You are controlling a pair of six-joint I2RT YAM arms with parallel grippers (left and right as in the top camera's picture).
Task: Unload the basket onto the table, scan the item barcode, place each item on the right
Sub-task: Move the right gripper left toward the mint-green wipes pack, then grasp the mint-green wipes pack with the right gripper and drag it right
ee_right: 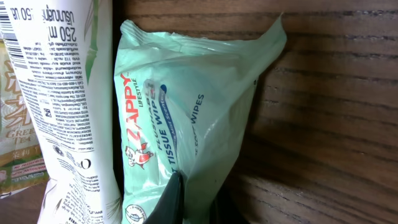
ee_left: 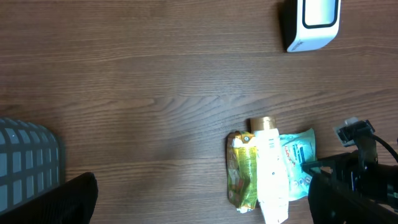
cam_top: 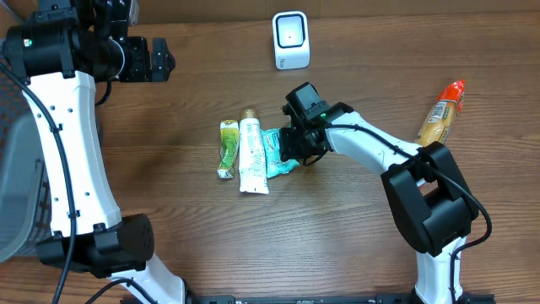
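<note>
I will set the wipes pack on the bare wood [cam_top: 338,165] between the white tube and red-ended plastic packet with my right gripper.
Three items lie side by side mid-table: a green packet [cam_top: 228,148], a white tube [cam_top: 251,154] and a teal Zappy tissue wipes pack [cam_top: 274,152]. My right gripper [cam_top: 295,152] is down at the pack's right edge. In the right wrist view the right gripper [ee_right: 196,208] is shut on a fold of the wipes pack [ee_right: 186,106], with the dark finger [ee_right: 171,200] pressed into the film beside the white tube [ee_right: 68,93]. The white barcode scanner [cam_top: 291,40] stands at the back. My left gripper [cam_top: 160,59] hovers open and empty at the far left, above bare wood.
A red-ended plastic packet [cam_top: 442,114] lies at the right. A grey basket [cam_top: 17,194] sits on the table's left side, also seen as the basket [ee_left: 28,162] in the left wrist view. Bare wood lies between the items and the scanner [ee_left: 314,22].
</note>
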